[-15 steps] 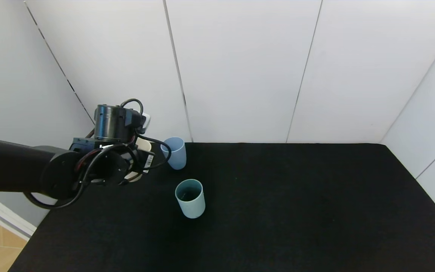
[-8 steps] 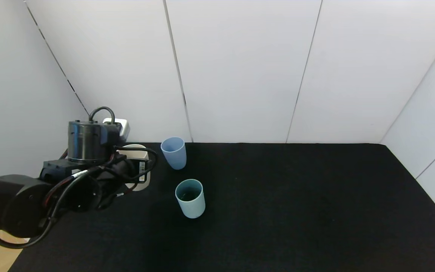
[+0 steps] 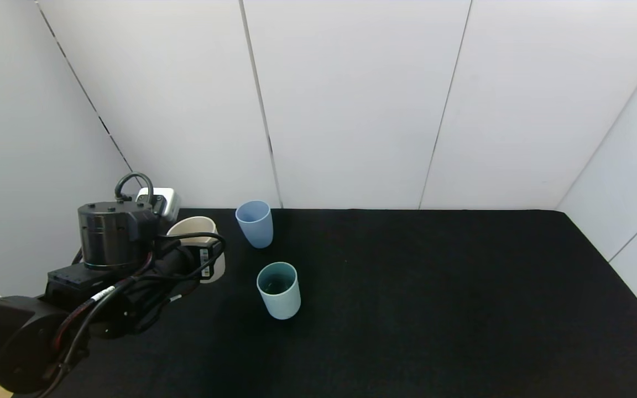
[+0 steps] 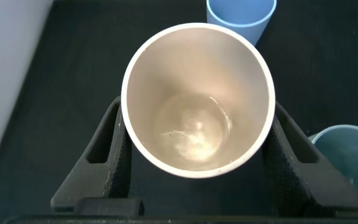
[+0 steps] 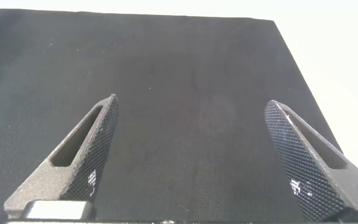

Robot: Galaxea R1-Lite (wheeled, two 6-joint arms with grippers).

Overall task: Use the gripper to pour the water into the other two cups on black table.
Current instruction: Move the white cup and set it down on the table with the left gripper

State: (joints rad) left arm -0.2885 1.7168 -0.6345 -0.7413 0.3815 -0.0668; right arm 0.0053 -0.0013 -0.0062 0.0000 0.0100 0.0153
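The robot's left gripper needs to set the beige cup down on the black table [image 3: 222,296], beside the teal cup.
My left gripper [image 3: 201,255] is shut on the beige cup [image 3: 191,226], held upright at the back left of the black table [image 3: 434,304]. In the left wrist view the black fingers [image 4: 110,149] press both sides of the beige cup [image 4: 197,99], which has a little water in its bottom. The pale blue cup [image 3: 255,224] stands upright just to its right near the wall and also shows in the left wrist view [image 4: 241,15]. The teal cup [image 3: 278,290] stands nearer me, dark inside, and shows there too [image 4: 347,155]. My right gripper [image 5: 191,102] is open and empty over bare table, out of the head view.
White wall panels close the back and both sides of the table. The table's left edge runs under my left arm, with floor beyond it. The table's right half [image 5: 185,56] holds nothing.
My left arm has moved left and down, away from the pale blue cup, carrying the beige cup with it. The two other cups have not moved.
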